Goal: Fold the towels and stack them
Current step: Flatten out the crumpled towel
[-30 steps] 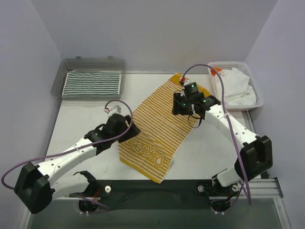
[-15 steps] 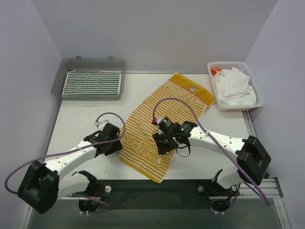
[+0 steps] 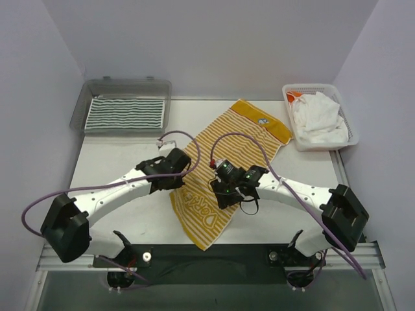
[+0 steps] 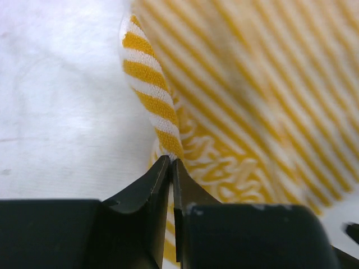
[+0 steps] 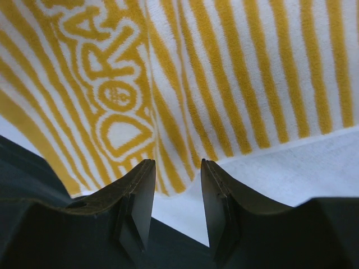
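My left gripper is pinching the towel beside its lettered end, which lies folded in, so it should take hold again of the towel's loose edge (image 3: 176, 199) and pull that side of the towel out flat before folding.
A yellow-and-white striped towel (image 3: 256, 139) lies diagonally across the middle of the table, lettered end nearest me. My left gripper (image 3: 183, 184) is shut on the towel's left long edge (image 4: 151, 106); the pinched cloth stands up as a ridge from the fingertips (image 4: 170, 159). My right gripper (image 3: 222, 196) hovers over the towel's right edge (image 5: 235, 84) near the lettering, open, with nothing between its fingers (image 5: 143, 179). A green-and-white striped towel (image 3: 126, 113) lies folded in the tray. White towels (image 3: 318, 120) are bunched in the basket.
The clear grey tray (image 3: 123, 84) sits at the back left corner. The white mesh basket (image 3: 311, 87) stands at the back right. A dark rail (image 3: 207, 256) runs along the table's near edge between the arm bases.
My left gripper has shut on the towel's left edge and moved right, drawing that edge inward. The right gripper came from the towel's far end to its near right edge, then held still.
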